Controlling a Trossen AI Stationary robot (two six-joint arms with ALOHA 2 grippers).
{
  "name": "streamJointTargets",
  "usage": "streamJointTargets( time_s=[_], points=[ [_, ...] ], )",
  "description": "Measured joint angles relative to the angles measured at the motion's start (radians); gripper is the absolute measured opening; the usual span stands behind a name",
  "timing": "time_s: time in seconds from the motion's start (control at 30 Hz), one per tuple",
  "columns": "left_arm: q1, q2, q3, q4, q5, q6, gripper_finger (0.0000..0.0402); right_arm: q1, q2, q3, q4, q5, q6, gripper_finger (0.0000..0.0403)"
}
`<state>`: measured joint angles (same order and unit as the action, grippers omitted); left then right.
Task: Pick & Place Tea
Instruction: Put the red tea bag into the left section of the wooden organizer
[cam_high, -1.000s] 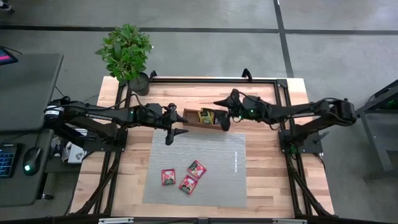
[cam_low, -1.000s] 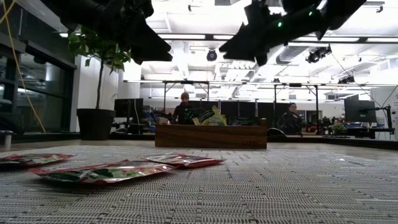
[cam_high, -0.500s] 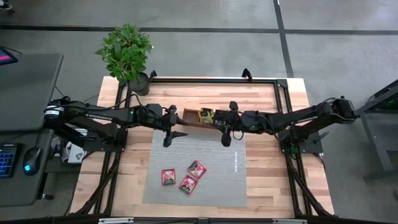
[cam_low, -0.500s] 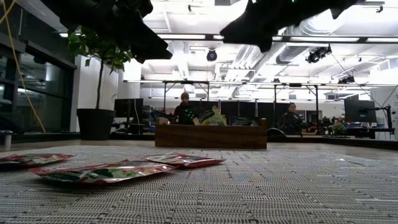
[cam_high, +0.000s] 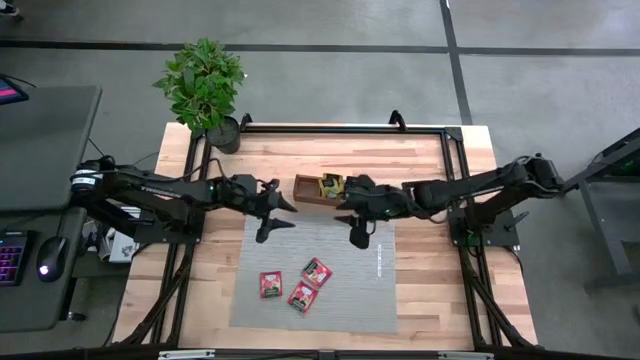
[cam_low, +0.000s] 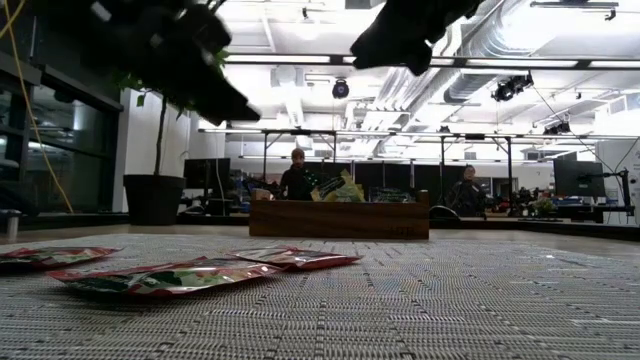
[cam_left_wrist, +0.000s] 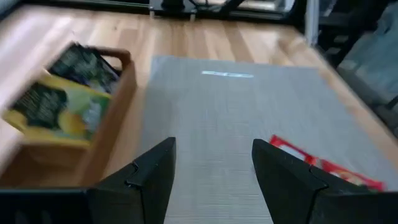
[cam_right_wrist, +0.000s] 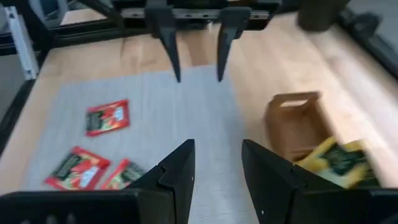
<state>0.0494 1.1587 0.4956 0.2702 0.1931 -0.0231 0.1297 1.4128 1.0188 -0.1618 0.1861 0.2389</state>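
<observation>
Next, my left gripper needs to go to the red tea sachet nearest the wooden tray and close on the sachet's edge (cam_high: 310, 274) (cam_left_wrist: 291, 153).
Three red tea sachets (cam_high: 270, 285) (cam_high: 316, 271) (cam_high: 302, 296) lie flat on the grey mat (cam_high: 350, 290); they also show in the right wrist view (cam_right_wrist: 107, 117) and the low view (cam_low: 165, 278). More tea, yellow and green (cam_high: 330, 186), stands in the wooden tray (cam_high: 305, 190). My left gripper (cam_high: 276, 220) hovers open over the mat's far left part, just left of the tray. My right gripper (cam_high: 350, 226) hovers open over the mat's far edge, just near of the tray. Neither has anything between its fingers (cam_left_wrist: 155, 180) (cam_right_wrist: 177, 174).
A potted plant (cam_high: 205, 85) stands at the table's far left corner. Bare wood (cam_high: 440, 160) lies right of the tray and along both sides of the mat. The two grippers face each other across the mat's far part, a short way apart.
My right gripper has come off the tray toward the near edge and a little left, and now hangs over the mat's far edge, tipped less steeply down. My left gripper has sunk a little and drawn slightly toward the left. The sachets have not moved.
</observation>
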Motion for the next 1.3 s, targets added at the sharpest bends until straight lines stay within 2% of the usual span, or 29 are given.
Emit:
streamJointTargets(
  time_s=[0.13,0.23,0.43,0.53,0.63,0.87,1.03,1.3],
  points=[
    [-0.028,0.000,-0.133,0.211,0.032,-0.117,0.0211,0.034,0.063,0.002,0.002,-0.040,0.035,0.0127],
    [-0.080,0.000,-0.187,0.322,0.029,-0.174,0.0211,0.073,0.122,0.002,-0.007,-0.051,0.054,0.0114],
    [-0.225,0.000,-0.196,0.319,-0.028,-0.192,0.0211,0.137,0.235,0.002,0.048,-0.066,0.163,0.0037],
    [-0.289,0.015,-0.196,0.300,-0.101,-0.211,0.0211,0.156,0.278,0.002,0.115,-0.048,0.222,0.0006],
    [-0.327,0.045,-0.196,0.288,-0.155,-0.247,0.0211,0.167,0.312,0.002,0.167,-0.019,0.281,0.0011],
    [-0.332,0.152,-0.196,0.367,-0.136,-0.331,0.0211,0.206,0.380,0.002,0.195,-0.049,0.379,0.0002],
    [-0.332,0.237,-0.192,0.478,-0.104,-0.350,0.0211,0.237,0.421,0.064,0.137,-0.055,0.364,0.0001],
    [-0.332,0.366,-0.090,0.490,-0.101,-0.421,0.0211,0.240,0.521,0.152,0.052,-0.090,0.306,0.0001]
  ],
)
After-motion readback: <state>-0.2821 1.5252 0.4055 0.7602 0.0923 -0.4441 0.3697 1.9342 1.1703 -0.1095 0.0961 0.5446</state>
